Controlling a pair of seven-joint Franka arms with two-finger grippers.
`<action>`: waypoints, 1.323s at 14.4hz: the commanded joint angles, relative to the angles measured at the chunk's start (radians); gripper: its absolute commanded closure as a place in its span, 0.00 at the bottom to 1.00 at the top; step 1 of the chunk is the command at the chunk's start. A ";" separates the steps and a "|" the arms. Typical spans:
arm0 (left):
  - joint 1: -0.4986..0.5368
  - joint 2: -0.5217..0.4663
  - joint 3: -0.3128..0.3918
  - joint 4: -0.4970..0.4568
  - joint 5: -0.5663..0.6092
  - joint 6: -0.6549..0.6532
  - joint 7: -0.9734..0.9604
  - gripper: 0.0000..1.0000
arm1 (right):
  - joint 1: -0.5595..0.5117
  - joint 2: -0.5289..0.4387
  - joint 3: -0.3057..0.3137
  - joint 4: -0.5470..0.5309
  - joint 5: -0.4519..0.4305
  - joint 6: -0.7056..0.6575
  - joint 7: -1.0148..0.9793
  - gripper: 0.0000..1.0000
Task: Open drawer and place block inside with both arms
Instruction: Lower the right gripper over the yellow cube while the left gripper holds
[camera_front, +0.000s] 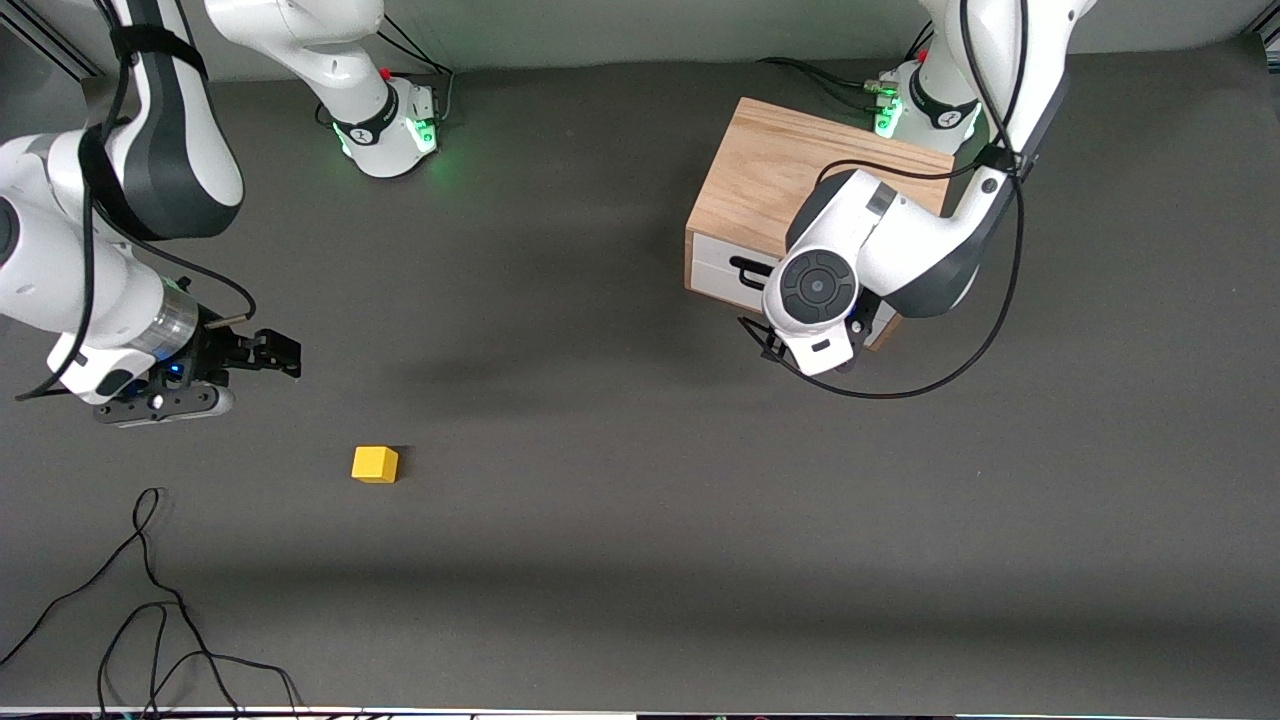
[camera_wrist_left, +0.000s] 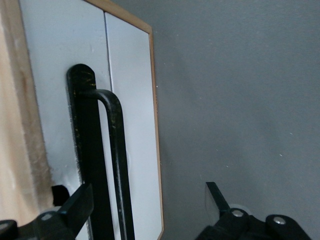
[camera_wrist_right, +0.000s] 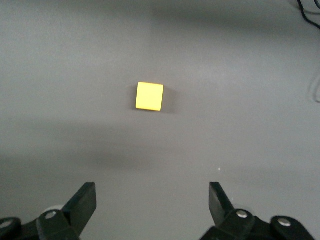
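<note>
I should next move my right gripper to the yellow block on the mat and grab it by the block's opposite sides (camera_front: 374, 464) (camera_wrist_right: 149, 96).
The oak cabinet (camera_front: 790, 170) stands near the left arm's base. Its drawer (camera_front: 722, 262) is shut, with a white front and a black bar handle (camera_front: 748, 268). My left gripper (camera_wrist_left: 148, 200) is open in front of the drawer; the handle (camera_wrist_left: 117, 160) runs between its fingers, close to one finger (camera_wrist_left: 77, 206). In the front view the left wrist (camera_front: 815, 300) hides part of the handle. The yellow block (camera_front: 375, 464) lies on the mat. My right gripper (camera_front: 283, 357) is open and empty above the mat, short of the block (camera_wrist_right: 149, 96), toward the right arm's end.
Loose black cables (camera_front: 150, 610) lie on the mat near the front edge at the right arm's end. The left arm's cable (camera_front: 985, 330) loops beside the cabinet. The right arm's base (camera_front: 385, 125) stands at the table's back.
</note>
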 joint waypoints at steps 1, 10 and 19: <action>-0.009 -0.036 0.000 -0.065 0.020 0.048 -0.054 0.00 | 0.000 0.035 -0.002 0.015 0.013 0.037 -0.003 0.00; -0.005 0.004 -0.001 -0.045 0.054 0.065 -0.055 0.00 | -0.002 0.158 -0.002 0.024 0.012 0.190 -0.003 0.00; -0.009 0.071 -0.001 0.041 0.072 0.075 -0.055 0.00 | -0.003 0.271 -0.002 0.025 0.009 0.314 0.013 0.00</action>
